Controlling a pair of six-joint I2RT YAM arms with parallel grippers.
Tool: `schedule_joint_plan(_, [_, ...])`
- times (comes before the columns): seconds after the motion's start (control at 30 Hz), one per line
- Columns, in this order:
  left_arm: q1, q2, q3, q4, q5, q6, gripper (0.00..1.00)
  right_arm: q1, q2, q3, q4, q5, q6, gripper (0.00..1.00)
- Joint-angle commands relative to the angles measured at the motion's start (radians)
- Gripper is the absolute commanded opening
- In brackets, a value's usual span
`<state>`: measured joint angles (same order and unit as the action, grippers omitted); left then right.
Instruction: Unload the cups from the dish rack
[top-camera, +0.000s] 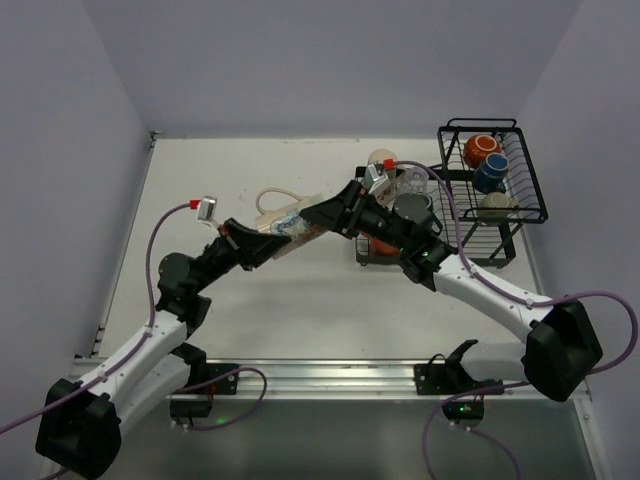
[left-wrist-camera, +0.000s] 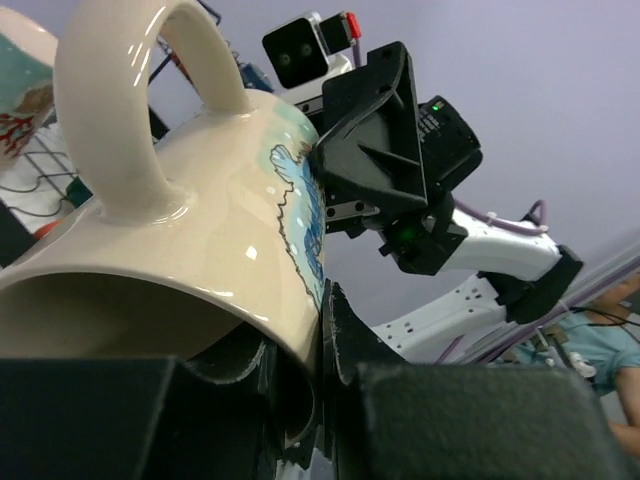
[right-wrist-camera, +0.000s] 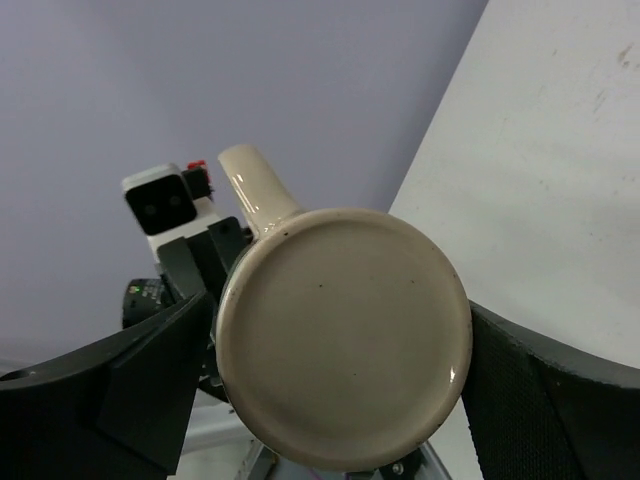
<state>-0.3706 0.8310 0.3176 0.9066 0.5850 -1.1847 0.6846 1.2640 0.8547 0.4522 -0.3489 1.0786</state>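
Observation:
The robot's left gripper will release the cream patterned cup on the bare table (top-camera: 227, 231), toward the wall opposite the dish rack.
A cream cup with a blue pattern (top-camera: 290, 222) hangs on its side in mid-air between the two arms, left of the dish rack (top-camera: 520, 215). My left gripper (left-wrist-camera: 320, 330) is shut on the rim of this cup (left-wrist-camera: 200, 230), one finger inside the mouth and one outside. My right gripper (right-wrist-camera: 340, 350) is open, its fingers (right-wrist-camera: 520, 380) standing on either side of the cup's round base (right-wrist-camera: 345, 300). In the top view the right gripper (top-camera: 320, 217) faces the left gripper (top-camera: 270, 237) across the cup.
The rack's raised basket holds an orange-red cup (top-camera: 482, 150), a blue cup (top-camera: 490, 177) and a beige cup (top-camera: 497, 205). A dark teal cup (top-camera: 413, 207), a clear glass (top-camera: 410, 180) and a cream cup (top-camera: 382, 158) sit by the lower tray. Cables trail from both wrists.

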Motion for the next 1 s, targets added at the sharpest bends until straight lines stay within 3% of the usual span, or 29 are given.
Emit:
schedule_joint_plan(0.0, [-0.001, -0.012, 0.121, -0.272, -0.141, 0.246, 0.0, 0.015, -0.008, -0.003, 0.06, 0.01, -0.046, 0.99])
schedule_joint_plan(0.13, [-0.001, 0.058, 0.397, -0.807, -0.33, 0.529, 0.0, 0.015, -0.067, -0.039, -0.047, 0.094, -0.138, 0.99])
schedule_joint_plan(0.27, [0.002, 0.212, 0.676, -1.119, -0.477, 0.724, 0.0, 0.015, -0.138, -0.063, -0.182, 0.189, -0.224, 0.99])
schedule_joint_plan(0.43, [0.007, 0.438, 0.902, -1.409, -0.652, 0.864, 0.0, 0.013, -0.199, -0.069, -0.357, 0.271, -0.334, 0.99])
schedule_joint_plan(0.63, [0.027, 0.659, 1.168, -1.63, -0.758, 0.971, 0.0, 0.015, -0.258, -0.097, -0.441, 0.274, -0.411, 0.99])
schedule_joint_plan(0.97, [0.107, 0.911, 1.295, -1.721, -0.752, 0.999, 0.0, 0.015, -0.321, -0.143, -0.492, 0.268, -0.474, 0.99])
